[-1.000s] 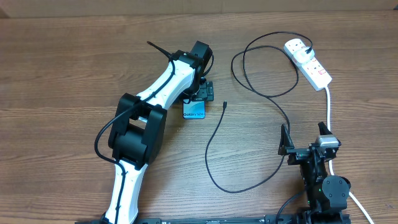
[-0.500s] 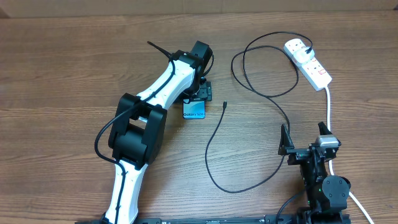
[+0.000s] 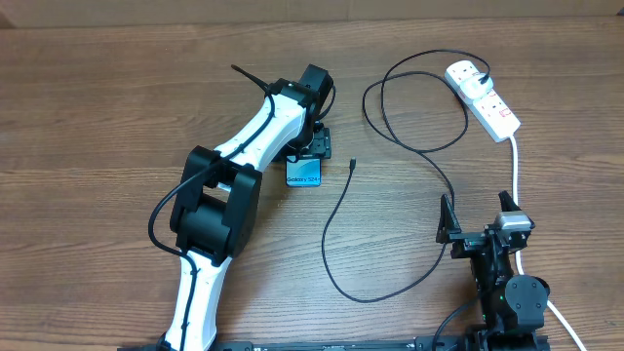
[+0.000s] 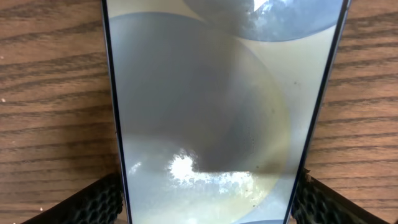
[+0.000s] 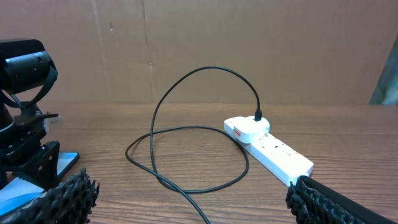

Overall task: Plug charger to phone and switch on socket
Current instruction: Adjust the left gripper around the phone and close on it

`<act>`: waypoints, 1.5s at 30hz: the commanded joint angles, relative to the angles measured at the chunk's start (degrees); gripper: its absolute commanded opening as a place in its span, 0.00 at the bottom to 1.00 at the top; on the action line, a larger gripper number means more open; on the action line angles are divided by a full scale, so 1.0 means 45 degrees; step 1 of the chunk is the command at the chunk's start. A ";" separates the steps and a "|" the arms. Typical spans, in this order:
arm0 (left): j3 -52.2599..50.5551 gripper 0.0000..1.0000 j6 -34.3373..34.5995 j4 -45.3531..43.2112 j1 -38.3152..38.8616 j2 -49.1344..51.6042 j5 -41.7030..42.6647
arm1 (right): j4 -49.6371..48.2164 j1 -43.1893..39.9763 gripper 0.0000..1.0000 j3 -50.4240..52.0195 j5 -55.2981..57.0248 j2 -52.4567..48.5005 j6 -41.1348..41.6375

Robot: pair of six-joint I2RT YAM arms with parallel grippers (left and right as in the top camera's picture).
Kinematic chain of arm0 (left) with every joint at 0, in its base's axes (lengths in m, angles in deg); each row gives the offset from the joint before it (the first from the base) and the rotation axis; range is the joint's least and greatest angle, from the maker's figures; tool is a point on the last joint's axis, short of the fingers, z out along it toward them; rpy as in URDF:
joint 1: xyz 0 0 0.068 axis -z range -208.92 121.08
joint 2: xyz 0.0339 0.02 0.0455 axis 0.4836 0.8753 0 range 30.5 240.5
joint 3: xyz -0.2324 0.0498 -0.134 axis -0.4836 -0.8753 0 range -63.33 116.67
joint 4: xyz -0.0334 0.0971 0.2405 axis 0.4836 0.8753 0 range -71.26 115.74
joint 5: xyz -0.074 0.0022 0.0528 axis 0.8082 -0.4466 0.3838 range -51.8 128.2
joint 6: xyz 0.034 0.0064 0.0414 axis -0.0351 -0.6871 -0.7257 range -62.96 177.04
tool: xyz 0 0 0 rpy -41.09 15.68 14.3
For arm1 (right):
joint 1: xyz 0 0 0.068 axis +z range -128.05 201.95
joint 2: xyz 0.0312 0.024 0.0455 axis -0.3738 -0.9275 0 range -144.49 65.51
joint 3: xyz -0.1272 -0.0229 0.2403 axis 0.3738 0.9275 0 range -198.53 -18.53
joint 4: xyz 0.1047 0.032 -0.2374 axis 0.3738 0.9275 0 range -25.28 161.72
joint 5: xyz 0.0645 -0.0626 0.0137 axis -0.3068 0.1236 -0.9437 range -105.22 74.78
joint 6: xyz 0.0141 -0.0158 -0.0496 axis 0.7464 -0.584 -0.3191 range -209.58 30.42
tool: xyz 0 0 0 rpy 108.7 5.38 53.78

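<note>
Only a short bit of the phone's Galaxy end sticks out from my left gripper. I should open it and take the phone's long edges [image 4: 114, 93] farther from that end.
The phone [image 3: 304, 175] lies flat on the table, its "Galaxy" end sticking out from under my left gripper [image 3: 315, 148]. In the left wrist view the phone [image 4: 211, 106] fills the frame and my left gripper [image 4: 208, 200] straddles it, with a pad pressed against each long edge. The charger's cable [image 3: 331, 244] loops across the table; its connector tip [image 3: 352, 163] lies loose just right of the phone. Its plug [image 3: 485, 77] sits in the white socket [image 3: 483, 97] at the far right, also seen as the socket [image 5: 268, 147]. My right gripper [image 3: 478, 216] hovers open and empty near the front right.
The socket's thick white lead [image 3: 516, 166] runs toward the front past my right arm. Cable loops [image 5: 186, 155] lie between my right gripper [image 5: 205, 205] and the socket. A cardboard wall [image 5: 249, 43] stands behind the table.
The left gripper's jaws have closed in onto the phone's sides. Neither arm has otherwise moved, and the cable lies where it was.
</note>
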 commanded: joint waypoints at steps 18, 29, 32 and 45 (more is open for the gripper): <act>0.1273 0.75 0.0345 0.1409 -0.0029 0.0466 0.0714 | -0.0073 -0.0053 1.00 0.0126 0.0117 0.0126 -0.0053; 0.3342 0.75 0.0335 0.3356 -0.1117 0.0466 0.3546 | -0.0073 -0.0053 1.00 0.0126 0.0117 0.0126 -0.0053; 0.3317 0.81 0.0325 0.3444 -0.1418 0.0466 0.3327 | -0.0078 -0.0053 1.00 0.0126 0.0117 0.0126 -0.0053; 0.2074 1.00 0.0073 0.2506 -0.0593 0.0471 0.1098 | -0.0078 -0.0053 1.00 0.0126 0.0121 0.0126 -0.0053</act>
